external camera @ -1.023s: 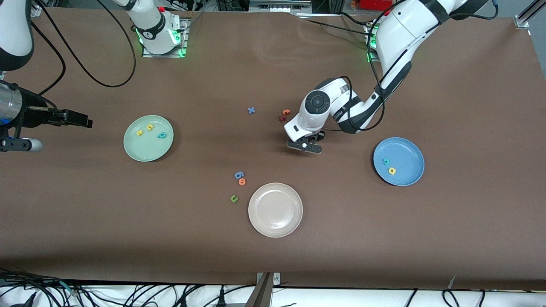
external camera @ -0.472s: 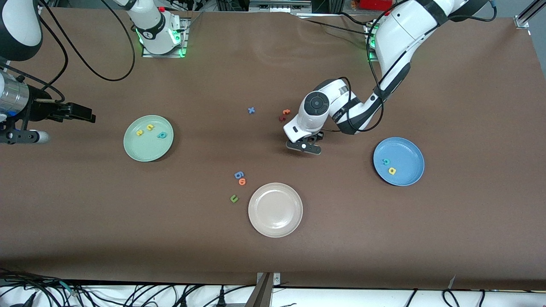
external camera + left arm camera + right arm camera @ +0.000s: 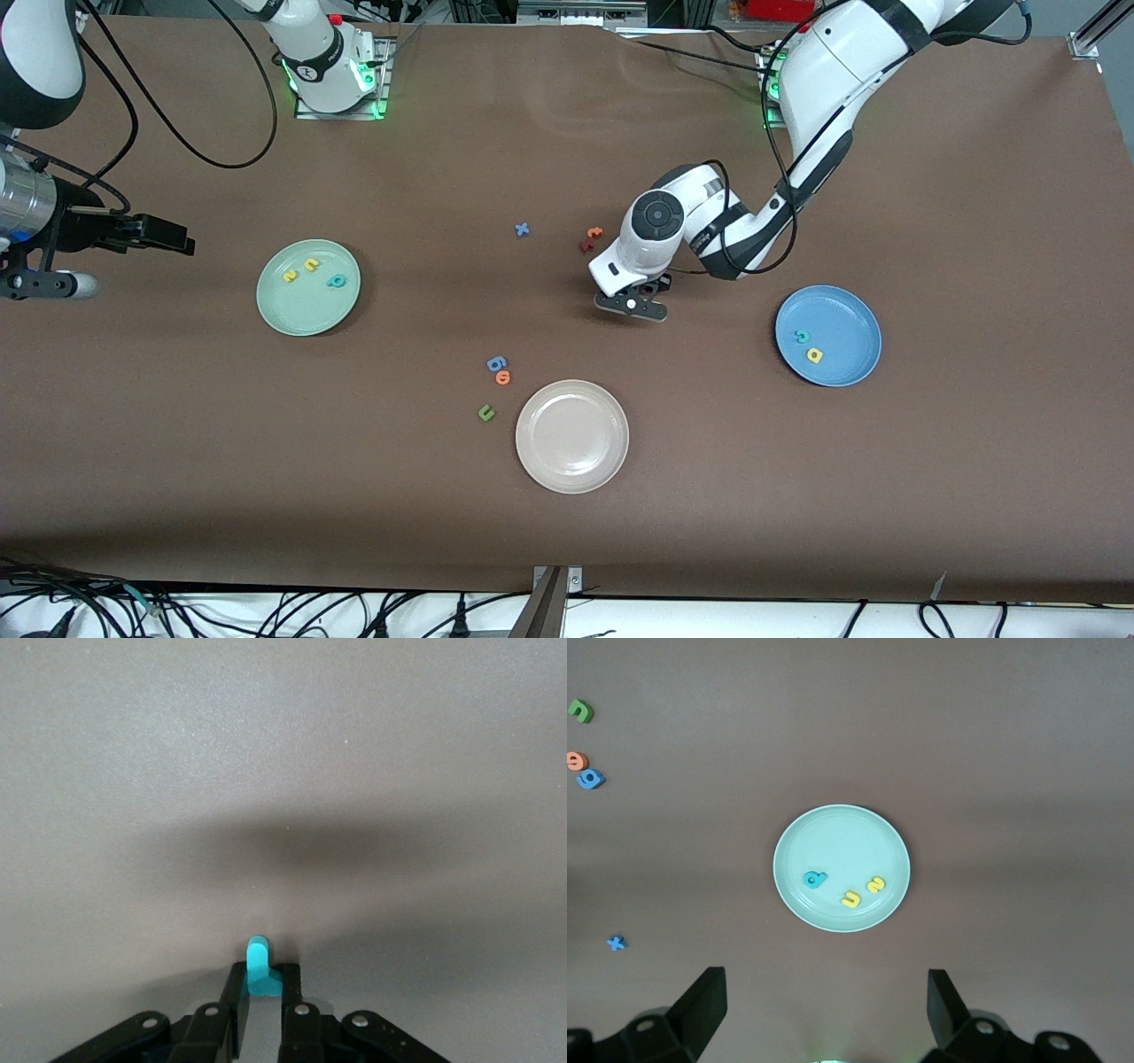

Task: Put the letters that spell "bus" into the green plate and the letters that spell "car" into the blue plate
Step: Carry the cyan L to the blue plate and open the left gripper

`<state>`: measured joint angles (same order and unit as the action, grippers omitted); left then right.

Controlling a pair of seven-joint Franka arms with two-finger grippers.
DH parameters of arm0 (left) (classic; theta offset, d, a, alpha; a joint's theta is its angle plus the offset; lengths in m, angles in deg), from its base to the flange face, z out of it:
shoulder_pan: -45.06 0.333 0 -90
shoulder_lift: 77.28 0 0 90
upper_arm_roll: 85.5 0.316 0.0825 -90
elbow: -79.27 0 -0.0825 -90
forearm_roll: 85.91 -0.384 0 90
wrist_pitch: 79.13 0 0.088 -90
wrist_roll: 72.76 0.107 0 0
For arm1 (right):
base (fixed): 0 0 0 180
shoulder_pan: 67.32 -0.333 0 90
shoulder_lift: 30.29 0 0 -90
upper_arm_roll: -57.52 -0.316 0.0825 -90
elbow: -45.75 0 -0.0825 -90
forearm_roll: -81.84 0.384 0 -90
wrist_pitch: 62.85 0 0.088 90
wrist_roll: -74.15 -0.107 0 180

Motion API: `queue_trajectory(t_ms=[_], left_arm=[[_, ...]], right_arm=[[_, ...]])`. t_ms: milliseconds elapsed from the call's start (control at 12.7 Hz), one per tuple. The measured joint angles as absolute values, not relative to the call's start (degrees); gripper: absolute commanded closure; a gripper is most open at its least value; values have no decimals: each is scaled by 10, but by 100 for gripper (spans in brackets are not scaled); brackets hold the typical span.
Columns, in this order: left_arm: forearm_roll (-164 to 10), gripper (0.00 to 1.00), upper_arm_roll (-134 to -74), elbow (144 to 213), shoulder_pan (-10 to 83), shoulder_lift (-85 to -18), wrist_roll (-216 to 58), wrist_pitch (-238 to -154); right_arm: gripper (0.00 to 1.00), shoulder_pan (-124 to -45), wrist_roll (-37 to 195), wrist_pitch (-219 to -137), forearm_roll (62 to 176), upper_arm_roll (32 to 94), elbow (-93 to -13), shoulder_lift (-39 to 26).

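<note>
My left gripper should carry the teal r over and release it from above into the blue plate (image 3: 839, 340), next to the yellow a and across from the teal c.
My left gripper (image 3: 631, 303) is down at the table's middle, between the blue plate (image 3: 842, 315) and a small cluster of letters, shut on the thin teal r (image 3: 258, 964). The r stands up between the fingertips of that gripper (image 3: 263, 979). A teal c (image 3: 801, 336) and a yellow a (image 3: 813, 355) lie in the blue plate. The green plate (image 3: 306, 310) holds a yellow s (image 3: 290, 276), a yellow u (image 3: 311, 264) and a teal b (image 3: 336, 282). My right gripper (image 3: 173, 237) hangs open at the right arm's end of the table; its wrist view looks down on the green plate (image 3: 833, 837).
A beige plate (image 3: 571, 436) sits nearer the front camera. Beside it lie a blue g (image 3: 497, 363), an orange e (image 3: 503, 377) and a green u (image 3: 485, 412). A blue x (image 3: 522, 229), an orange t (image 3: 594, 233) and a dark red letter (image 3: 586, 245) lie by the left arm's wrist.
My left gripper has closed onto the teal r without moving from its spot. The right gripper has drifted a little toward the robots' bases.
</note>
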<state>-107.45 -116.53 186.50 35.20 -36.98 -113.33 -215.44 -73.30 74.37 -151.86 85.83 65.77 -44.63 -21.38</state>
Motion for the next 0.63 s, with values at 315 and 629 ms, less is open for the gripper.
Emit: queue_trajectory(t_ms=[315, 629], left_arm=[[-1074, 89, -1163, 1801, 367, -370, -1129, -2024], [-1056, 89, -1163, 1732, 433, -375, -1022, -1908]], right_arm=[[0, -733, 744, -1519, 858, 658, -447, -214], [0, -733, 744, -1519, 858, 658, -448, -214]])
